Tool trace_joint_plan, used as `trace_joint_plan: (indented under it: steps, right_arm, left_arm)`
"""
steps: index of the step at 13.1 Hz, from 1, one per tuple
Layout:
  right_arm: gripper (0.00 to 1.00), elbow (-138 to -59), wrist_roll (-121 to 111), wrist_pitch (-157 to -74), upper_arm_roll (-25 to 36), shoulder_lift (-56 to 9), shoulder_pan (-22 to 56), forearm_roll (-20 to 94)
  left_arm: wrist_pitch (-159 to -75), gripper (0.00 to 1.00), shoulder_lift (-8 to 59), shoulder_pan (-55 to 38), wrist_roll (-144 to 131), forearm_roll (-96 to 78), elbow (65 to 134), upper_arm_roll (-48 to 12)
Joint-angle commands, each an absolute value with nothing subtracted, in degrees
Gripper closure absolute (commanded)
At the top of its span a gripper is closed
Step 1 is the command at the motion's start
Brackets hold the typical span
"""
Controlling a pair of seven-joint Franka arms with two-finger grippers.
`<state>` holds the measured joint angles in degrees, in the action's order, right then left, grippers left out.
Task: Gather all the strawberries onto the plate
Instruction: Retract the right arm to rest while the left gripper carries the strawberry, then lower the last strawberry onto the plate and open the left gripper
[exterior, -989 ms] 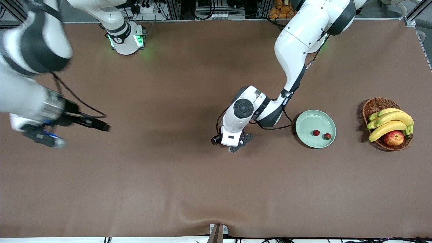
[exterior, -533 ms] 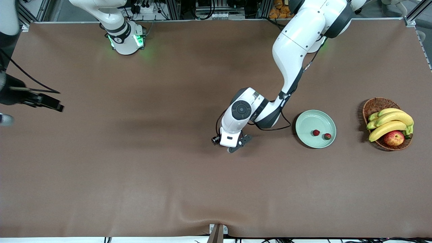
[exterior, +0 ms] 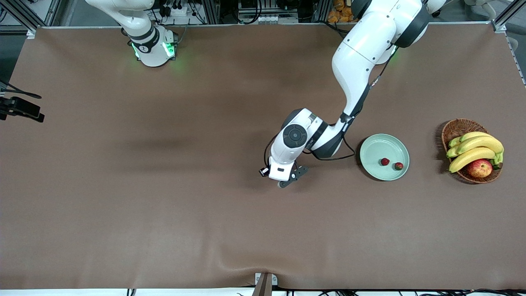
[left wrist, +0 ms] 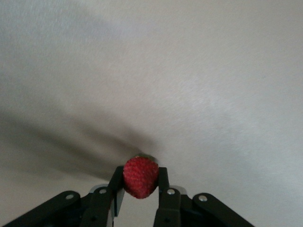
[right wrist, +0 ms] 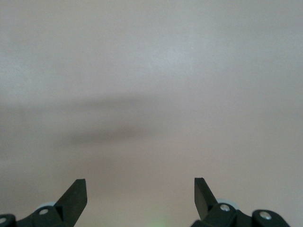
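Next, my left gripper lets go of the strawberry inside the mint-green plate's rim (exterior: 371,144), on the side that faces away from the basket.
My left gripper (left wrist: 140,177) is shut on a small red strawberry (left wrist: 140,177), low over the brown table. In the front view this gripper (exterior: 282,181) is over the table's middle, beside the pale mint-green plate (exterior: 374,144); the held berry is hidden there. Two strawberries lie in the plate: one plain red (exterior: 384,161) and one with a green cap (exterior: 398,166). My right gripper (right wrist: 140,191) is open and empty over bare table. In the front view only a black part of the right arm (exterior: 22,108) shows at the picture's edge, at the right arm's end of the table.
A brown wicker basket (exterior: 457,128) with several bananas (exterior: 476,149) and a red-yellow apple (exterior: 479,168) stands at the left arm's end of the table, beside the plate. A fold in the brown cloth (exterior: 263,269) lies at the table edge nearest the camera.
The right arm has swung away off the picture's edge at its end of the table. The left gripper has moved down slightly, still over the table's middle.
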<state>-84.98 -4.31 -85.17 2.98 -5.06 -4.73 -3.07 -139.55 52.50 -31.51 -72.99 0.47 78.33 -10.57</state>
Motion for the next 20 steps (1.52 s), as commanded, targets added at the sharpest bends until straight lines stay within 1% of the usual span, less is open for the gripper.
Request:
trace_joint_plan:
  steps: [1, 3, 5, 6, 7, 8, 10, 12, 13, 15, 16, 17, 18, 19, 20]
  right_arm:
    - [0.0, -85.9, -5.7, -84.3, 3.0, -3.7, -5.1, -3.6]
    - [0.0, -86.0, -5.7, -84.5, 3.0, -3.8, -4.8, -3.5]
    - [0.0, -85.9, -5.5, -85.0, 3.0, -3.8, -4.8, -3.3]
    - [0.0, -85.7, -5.5, -85.5, 3.0, -3.8, -4.8, -3.3]
    - [0.0, -85.4, -5.6, -86.0, 3.0, -3.8, -4.7, -3.3]
    - [0.0, -85.3, -5.6, -85.5, 3.0, -3.6, -4.8, -3.3]
    - [0.0, -85.3, -5.6, -84.0, 3.2, -2.9, -4.7, -3.3]
    - [0.0, -84.5, -5.4, -79.7, 3.3, -2.0, -4.7, 1.5]
    - [0.0, -84.5, -5.1, -78.4, 4.3, -2.0, -4.7, 4.6]
    - [0.0, -84.5, -5.4, -78.9, 4.6, -1.8, -4.4, 4.2]
    - [0.0, -84.6, -5.4, -78.8, 4.7, -1.8, -4.3, 4.0]
    - [0.0, -84.5, -5.5, -79.0, 4.7, -1.8, -4.2, 2.5]
    - [0.0, -84.3, -5.6, -79.0, 4.6, -1.9, -3.7, -0.8]
    - [0.0, -84.2, -5.6, -79.0, 4.6, -1.9, -3.2, -2.6]
    - [0.0, -84.2, -5.5, -79.0, 4.5, -2.0, -3.1, -2.1]
  left_arm:
    - [-136.2, 1.0, 47.7, -28.5, -71.8, 1.8, 78.7, -10.8]
    - [-126.4, 1.0, 42.7, -26.4, -68.3, 1.8, 78.9, -10.8]
    - [-115.7, 1.0, 39.9, -23.4, -62.7, 1.6, 79.3, -11.0]
    - [-111.3, 1.0, 38.9, -22.8, -60.4, 1.7, 80.4, -10.9]
    - [-109.1, 1.0, 37.9, -21.3, -57.9, 1.8, 82.0, -10.6]
    - [-108.1, 1.0, 36.3, -19.5, -55.6, 1.8, 84.7, -10.6]
    - [-108.0, 0.96, 31.8, -15.5, -49.2, 4.1, 92.7, -10.7]
    - [-108.5, 0.95, 28.8, -11.8, -44.1, 8.2, 99.2, -10.8]
    - [-108.7, 0.93, 28.6, -10.1, -42.5, 9.0, 101.1, -11.0]
    - [-110.5, 0.92, 28.8, -6.5, -37.9, 10.0, 103.1, -11.0]
    - [-112.9, 0.89, 28.7, -5.5, -36.0, 10.0, 104.9, -11.1]
    - [-114.3, 0.8, 28.7, -5.1, -35.3, 10.0, 106.1, -11.0]
    - [-114.5, 0.66, 28.9, -4.5, -35.2, 10.0, 106.2, -11.0]
    - [-114.5, 0.47, 28.9, -4.4, -34.8, 10.0, 106.2, -11.0]
    - [-114.5, 0.09, 28.5, -3.5, -31.8, 10.0, 105.9, -11.0]
